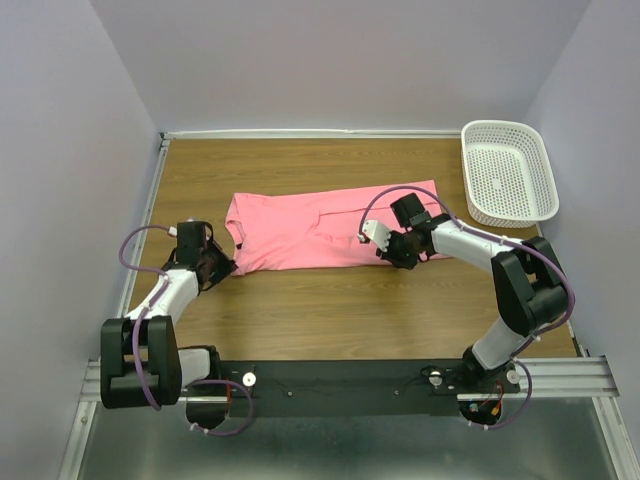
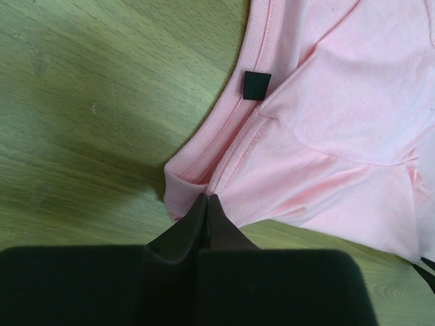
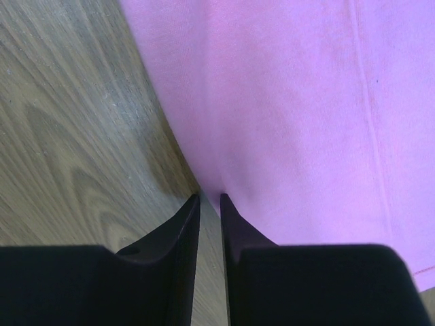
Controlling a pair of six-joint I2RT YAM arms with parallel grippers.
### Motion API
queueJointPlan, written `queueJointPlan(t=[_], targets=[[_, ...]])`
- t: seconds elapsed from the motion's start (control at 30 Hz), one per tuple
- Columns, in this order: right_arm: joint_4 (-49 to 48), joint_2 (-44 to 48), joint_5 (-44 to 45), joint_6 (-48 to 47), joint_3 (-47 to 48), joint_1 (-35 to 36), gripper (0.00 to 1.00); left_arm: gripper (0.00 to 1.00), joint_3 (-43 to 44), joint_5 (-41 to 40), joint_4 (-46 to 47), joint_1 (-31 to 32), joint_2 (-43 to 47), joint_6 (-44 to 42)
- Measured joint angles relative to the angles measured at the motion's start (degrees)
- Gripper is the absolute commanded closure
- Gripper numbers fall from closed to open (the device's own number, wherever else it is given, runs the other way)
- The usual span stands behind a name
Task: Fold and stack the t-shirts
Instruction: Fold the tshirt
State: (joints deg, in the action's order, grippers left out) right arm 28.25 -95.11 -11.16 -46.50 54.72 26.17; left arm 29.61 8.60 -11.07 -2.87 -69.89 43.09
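Note:
My left gripper should open its shut fingers, since the collar's lower layer sticks out past them, and pinch both layers together at the t-shirt's near corner (image 2: 182,208).
One salmon-pink t-shirt (image 1: 320,230) lies on the wooden table (image 1: 330,310), folded into a long band running left to right. My left gripper (image 1: 218,266) is at its near-left corner. In the left wrist view the left gripper (image 2: 206,198) is shut, with its tips pinching the collar of the t-shirt (image 2: 340,102) below a black neck tag (image 2: 257,85). My right gripper (image 1: 395,258) is at the shirt's near edge toward the right. In the right wrist view the right gripper (image 3: 209,197) has a narrow gap with bare table showing through it. Its tips touch the edge of the t-shirt (image 3: 292,102).
A white perforated plastic basket (image 1: 500,124) stands at the far right corner of the table. Pale walls close in the table's back and both sides. A metal rail (image 1: 330,380) carrying the arm bases runs along the near edge.

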Motion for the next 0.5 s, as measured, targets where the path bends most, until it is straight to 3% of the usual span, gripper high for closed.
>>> queueJointPlan(t=[0.33, 0.43, 0.5], targets=[[-0.02, -0.09, 0.09, 0.09, -0.02, 0.0, 0.85, 1.0, 2.47, -2.14, -1.88, -0.72, 1.97, -0.28], [-0.07, -0.13, 0.11, 0.17, -0.02, 0.0, 0.95, 1.0, 2.54, -2.19, -1.9, -1.7, 1.95, -0.33], [-0.17, -0.15, 0.17, 0.11, -0.02, 0.0, 0.96, 1.0, 2.54, -2.19, -1.92, -2.29, 1.95, -0.42]])
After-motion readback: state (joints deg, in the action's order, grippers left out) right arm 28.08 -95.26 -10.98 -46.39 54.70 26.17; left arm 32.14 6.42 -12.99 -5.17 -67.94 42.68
